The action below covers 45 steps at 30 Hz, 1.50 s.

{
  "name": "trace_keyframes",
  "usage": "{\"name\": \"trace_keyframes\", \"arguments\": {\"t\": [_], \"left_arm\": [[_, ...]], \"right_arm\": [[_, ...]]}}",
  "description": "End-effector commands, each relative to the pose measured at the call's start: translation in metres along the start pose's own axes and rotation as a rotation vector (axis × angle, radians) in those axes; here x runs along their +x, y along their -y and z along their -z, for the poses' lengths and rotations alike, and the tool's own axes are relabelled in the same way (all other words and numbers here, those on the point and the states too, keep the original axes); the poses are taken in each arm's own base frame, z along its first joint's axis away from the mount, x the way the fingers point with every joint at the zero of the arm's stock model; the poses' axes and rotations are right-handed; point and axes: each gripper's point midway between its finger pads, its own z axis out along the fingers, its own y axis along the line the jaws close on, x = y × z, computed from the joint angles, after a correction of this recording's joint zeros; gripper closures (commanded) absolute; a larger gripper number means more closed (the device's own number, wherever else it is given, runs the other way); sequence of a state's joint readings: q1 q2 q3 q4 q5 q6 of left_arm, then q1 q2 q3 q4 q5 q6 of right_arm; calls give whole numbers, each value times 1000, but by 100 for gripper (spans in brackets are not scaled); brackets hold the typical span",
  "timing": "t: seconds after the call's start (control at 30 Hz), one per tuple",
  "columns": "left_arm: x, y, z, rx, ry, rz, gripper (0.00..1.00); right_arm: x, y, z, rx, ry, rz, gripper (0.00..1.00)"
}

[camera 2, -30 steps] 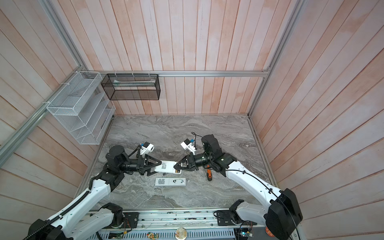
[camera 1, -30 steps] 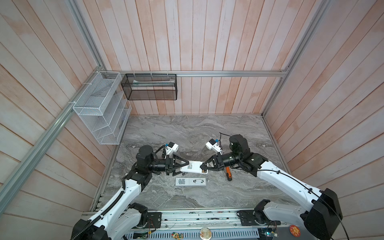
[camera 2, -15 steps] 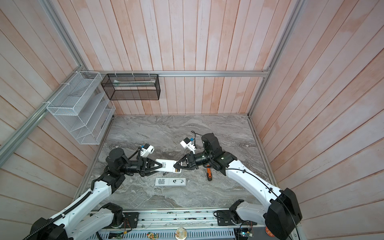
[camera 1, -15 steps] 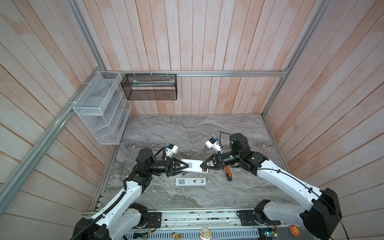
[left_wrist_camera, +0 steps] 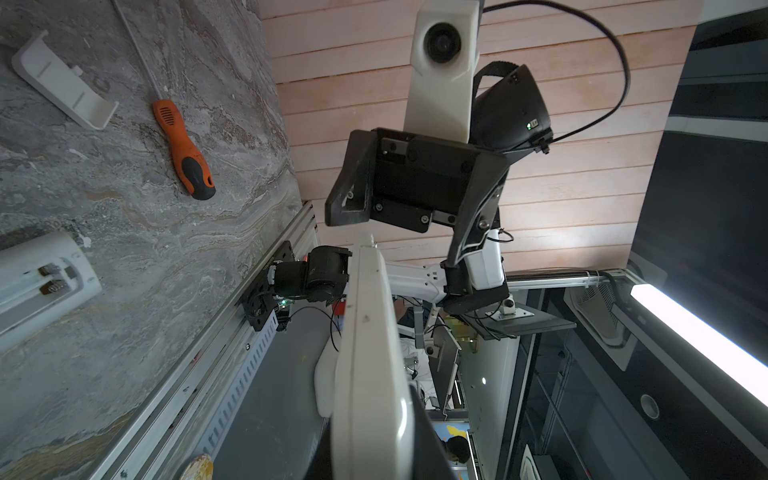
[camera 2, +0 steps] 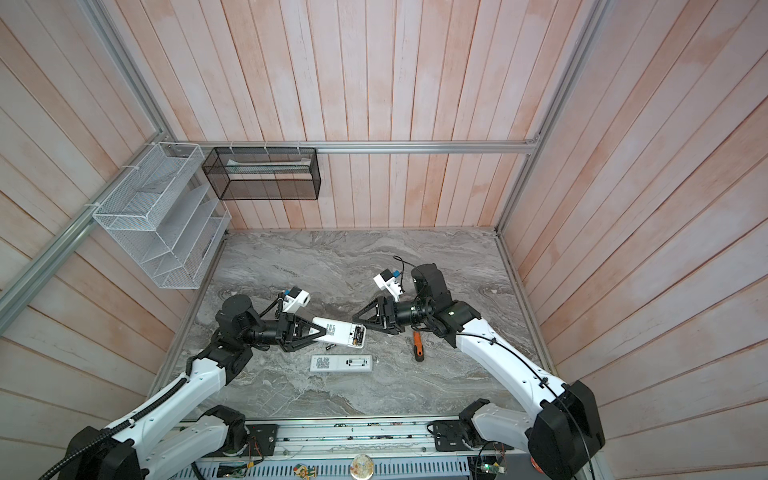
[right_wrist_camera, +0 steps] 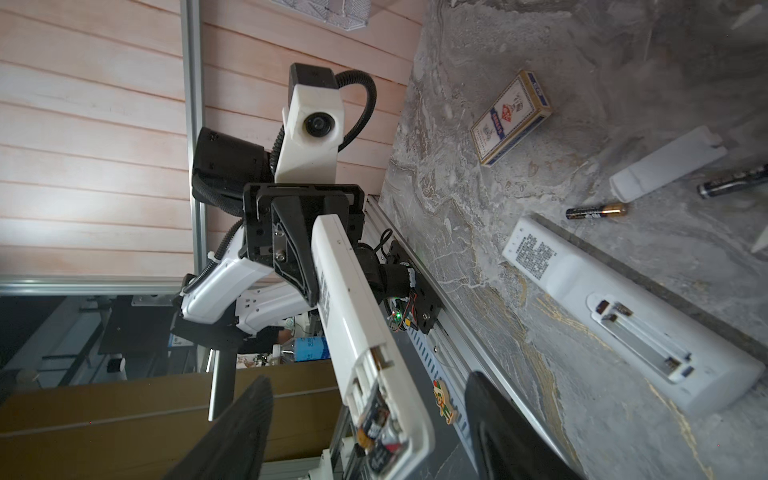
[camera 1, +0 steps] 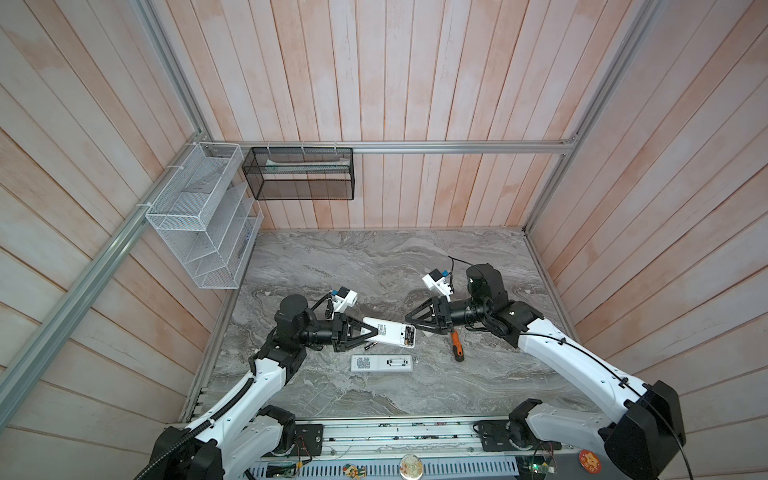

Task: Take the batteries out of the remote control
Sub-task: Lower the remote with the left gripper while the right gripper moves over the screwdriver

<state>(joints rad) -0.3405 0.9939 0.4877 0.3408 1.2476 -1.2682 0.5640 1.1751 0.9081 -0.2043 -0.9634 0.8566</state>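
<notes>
The white remote control, still held well above the table, will go down from my left gripper on the marble (camera 1: pixel 387 389) (left_wrist_camera: pixel 68 374) between the second remote control and the metal rail.
My left gripper (camera 1: pixel 374 331) is shut on one end of a white remote control (camera 1: pixel 388 332), held well above the table and seen edge-on in the left wrist view (left_wrist_camera: pixel 370 353). Its back compartment is uncovered at the other end, with batteries (right_wrist_camera: pixel 376 424) inside. My right gripper (right_wrist_camera: pixel 368 378) is open, its fingers (right_wrist_camera: pixel 241 428) standing either side of that end without touching it. Two loose batteries (right_wrist_camera: pixel 596 212) lie on the table. A second remote control (camera 1: pixel 381 363) lies flat in front, its compartment empty.
An orange-handled screwdriver (camera 1: pixel 456 347) lies under the right arm. Two white battery covers (right_wrist_camera: pixel 665 168) (left_wrist_camera: pixel 62 79) and a card box (right_wrist_camera: pixel 510 116) lie on the marble table (camera 1: pixel 374 257). A white wire rack (camera 1: pixel 199 216) and a black mesh basket (camera 1: pixel 299 174) hang on the walls.
My left gripper has closed on the remote's end. My right gripper, shut on the other end before, has opened and let go.
</notes>
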Motion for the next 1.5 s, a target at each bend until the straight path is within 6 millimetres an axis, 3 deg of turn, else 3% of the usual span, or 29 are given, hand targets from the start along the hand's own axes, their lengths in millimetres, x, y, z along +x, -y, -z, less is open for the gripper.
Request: {"name": "trace_keyframes", "arguments": {"t": [0.0,0.07,0.13,0.3,0.47,0.63,0.9,1.47], "left_arm": [[-1,-8,0,-23,16,-29,89],[-3,-14,0,-42,27,-23,90],[-3,-24,1,-73,35,-5,90],[3,-43,2,-119,41,20,91],[15,-65,0,-192,34,36,91],[44,-95,-20,-243,-9,74,91],[66,-128,-36,-298,-16,88,91],[76,-156,-30,-348,-2,121,92]], "right_arm": [[-20,-7,18,74,129,74,8],[-29,8,31,194,192,68,2],[-33,42,49,406,244,27,2],[-19,107,83,804,173,-19,2],[2,153,89,952,79,-52,7],[24,190,89,1019,11,-111,12],[42,228,89,1082,-36,-146,21],[42,255,83,1079,-70,-167,30]]}}
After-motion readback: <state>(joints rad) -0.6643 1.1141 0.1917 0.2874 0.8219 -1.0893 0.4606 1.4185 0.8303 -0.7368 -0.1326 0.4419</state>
